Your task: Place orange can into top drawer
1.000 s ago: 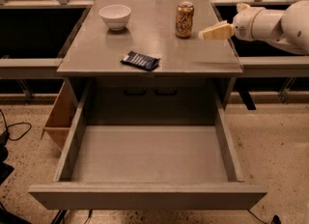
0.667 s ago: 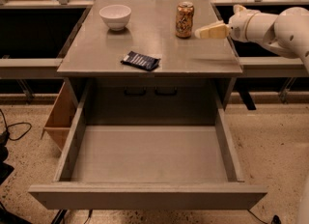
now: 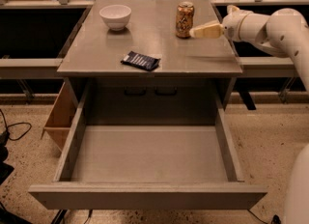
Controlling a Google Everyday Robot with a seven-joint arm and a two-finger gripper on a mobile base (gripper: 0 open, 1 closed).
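The robot's gripper needs to next go to the middle of the orange can's side (image 3: 184, 18) and close there, about halfway from top to bottom.
The orange can (image 3: 184, 20) stands upright at the back right of the grey countertop (image 3: 96, 54). My gripper (image 3: 203, 31) reaches in from the right, its cream tips just right of the can, close to it and apparently apart. The top drawer (image 3: 145, 160) is pulled wide open below the counter, with nothing on its flat grey bottom.
A white bowl (image 3: 115, 16) sits at the back left of the countertop. A dark snack packet (image 3: 140, 60) lies near the counter's front middle. A cardboard box (image 3: 61, 116) leans left of the drawer. My white arm (image 3: 275, 27) spans the right side.
My gripper has moved slightly left over the counter, staying close to the can. The can, bowl and packet have not moved.
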